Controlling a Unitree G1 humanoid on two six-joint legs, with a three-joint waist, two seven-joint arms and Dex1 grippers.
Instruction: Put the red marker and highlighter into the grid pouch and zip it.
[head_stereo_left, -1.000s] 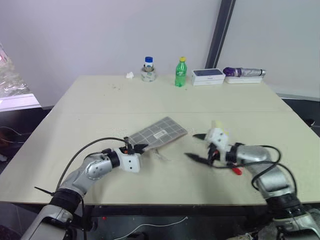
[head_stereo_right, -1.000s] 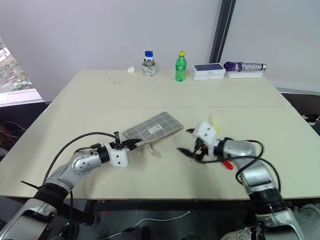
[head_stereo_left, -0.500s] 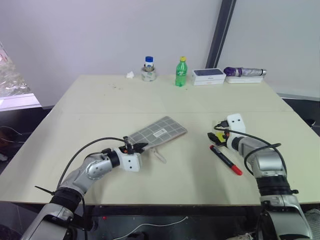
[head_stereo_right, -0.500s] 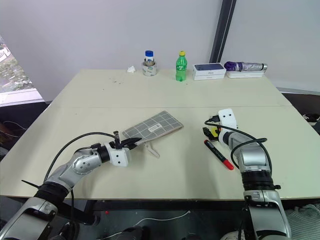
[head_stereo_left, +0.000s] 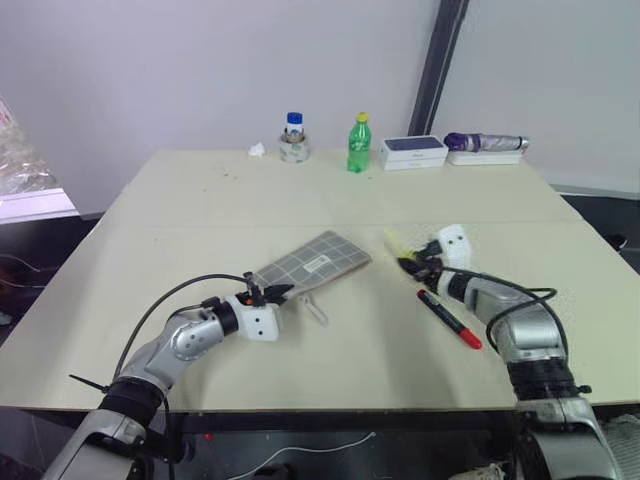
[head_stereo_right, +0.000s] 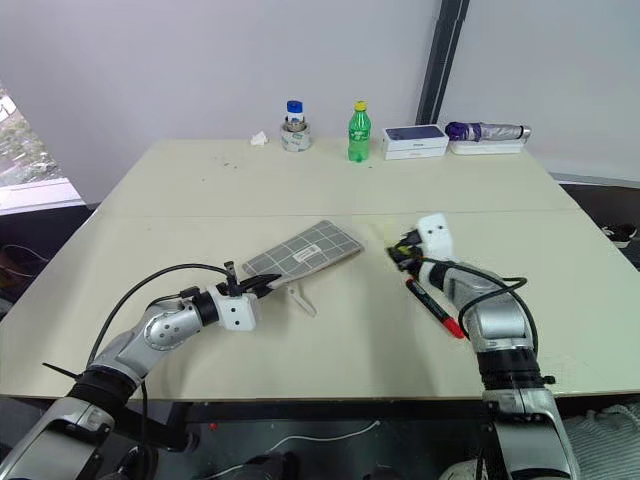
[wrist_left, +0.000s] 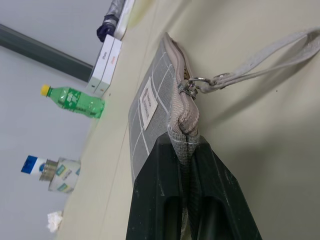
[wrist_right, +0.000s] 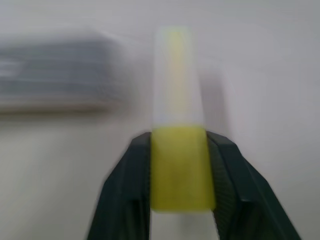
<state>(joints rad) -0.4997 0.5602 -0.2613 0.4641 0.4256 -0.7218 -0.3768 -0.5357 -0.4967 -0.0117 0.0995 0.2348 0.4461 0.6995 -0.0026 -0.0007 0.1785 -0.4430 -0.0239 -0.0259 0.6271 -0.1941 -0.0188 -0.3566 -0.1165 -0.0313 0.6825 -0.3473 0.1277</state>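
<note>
Next, my right gripper releases the highlighter inside the grid pouch (head_stereo_left: 316, 269) (wrist_right: 12, 75), setting it free close behind the small white label that is on the pouch.
The grid pouch (head_stereo_left: 313, 263) lies flat at the table's middle, grey with white lines and a small white label. My left gripper (head_stereo_left: 283, 294) is shut on the pouch's near corner (wrist_left: 184, 142), beside the zipper pull (wrist_left: 190, 86) and its pale strap (head_stereo_left: 316, 308). My right gripper (head_stereo_left: 412, 263) is shut on the highlighter (wrist_right: 178, 150), whose yellow cap sits between the black fingers (wrist_right: 130, 185) while its pale body points ahead. The red marker (head_stereo_left: 450, 318) lies on the table just under my right forearm, red cap away from the pouch.
Along the far edge stand a blue-capped jar (head_stereo_left: 293, 139), a green soda bottle (head_stereo_left: 357, 145), a white box (head_stereo_left: 412, 152) and a folded purple umbrella (head_stereo_left: 485, 143). A crumpled white scrap (head_stereo_left: 257, 150) lies near the jar. A black post (head_stereo_left: 433, 70) rises behind the table.
My right gripper has closed on the highlighter and swung left toward the pouch. The red marker now lies bare on the table. The left gripper has kept its hold.
</note>
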